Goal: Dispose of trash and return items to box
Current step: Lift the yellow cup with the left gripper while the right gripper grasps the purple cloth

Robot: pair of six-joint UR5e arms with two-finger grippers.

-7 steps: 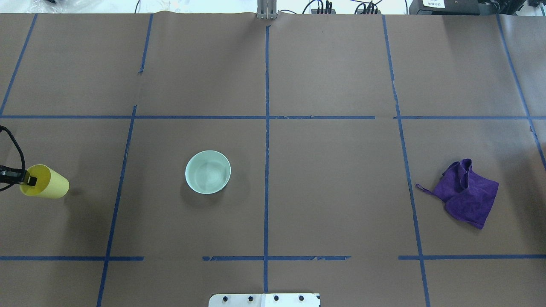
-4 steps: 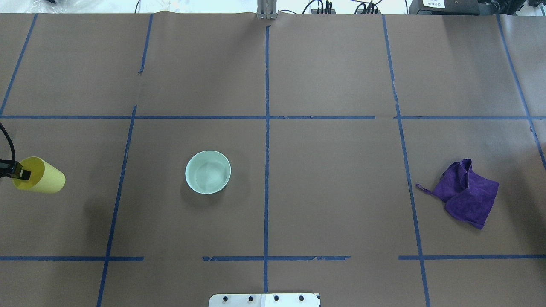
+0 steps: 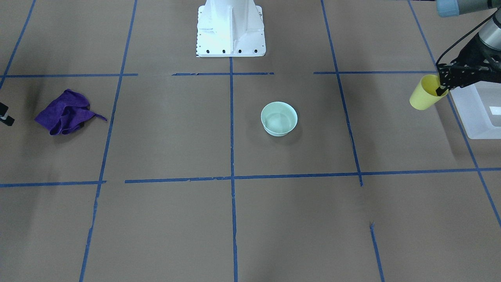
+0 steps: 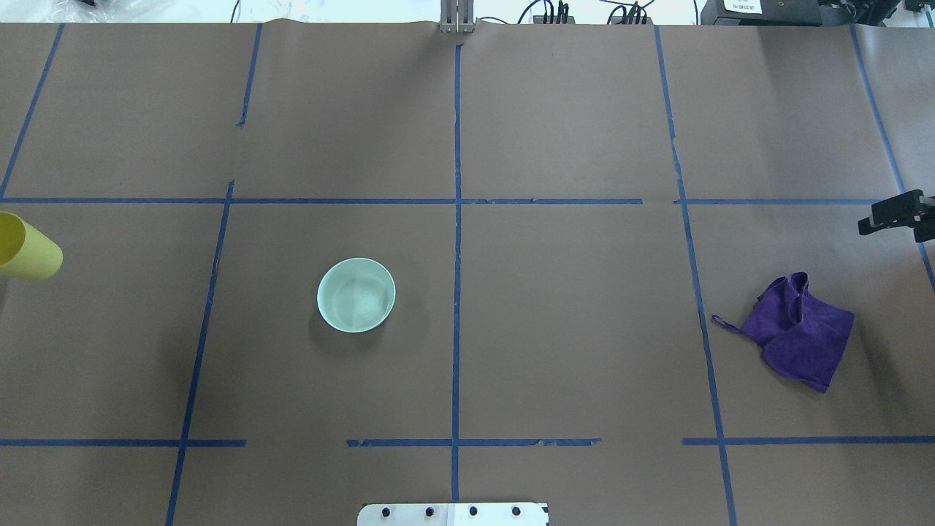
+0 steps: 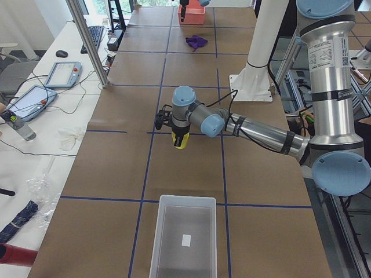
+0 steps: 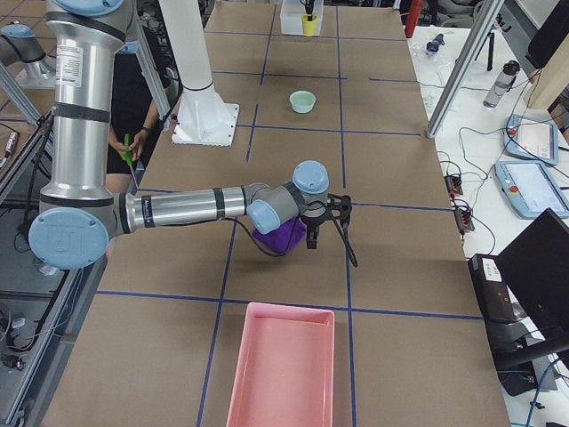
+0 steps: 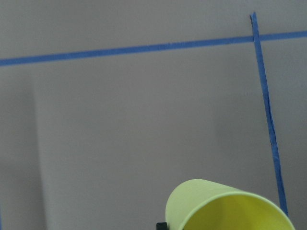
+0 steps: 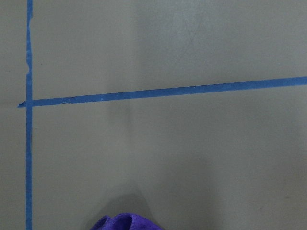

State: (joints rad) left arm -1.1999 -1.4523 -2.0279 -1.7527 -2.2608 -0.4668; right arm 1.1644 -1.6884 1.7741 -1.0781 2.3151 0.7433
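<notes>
The bunched middle (image 3: 70, 106) of the purple cloth is next for my right gripper, which should go there and close on the folds.
My left gripper (image 3: 441, 87) is shut on the rim of the yellow cup (image 3: 424, 96), one finger inside it, and holds it tilted above the table beside the frosted-white box (image 3: 478, 113). The cup shows at the left edge of the overhead view (image 4: 28, 254) and in the left wrist view (image 7: 225, 207). The box (image 5: 184, 237) holds only its small white label. The mint-green bowl (image 4: 356, 294) stands upright on the table, left of centre. My right gripper (image 4: 892, 214) is open and empty, just beyond the purple cloth (image 4: 800, 332).
A pink tray (image 6: 283, 374) lies at the table's end on my right. The white robot base (image 3: 231, 29) stands at the near middle edge. Blue tape lines cross the brown table cover.
My left gripper has carried the yellow cup further left and away, so only the cup shows at the overhead view's edge. My right gripper has come into view at the right edge.
</notes>
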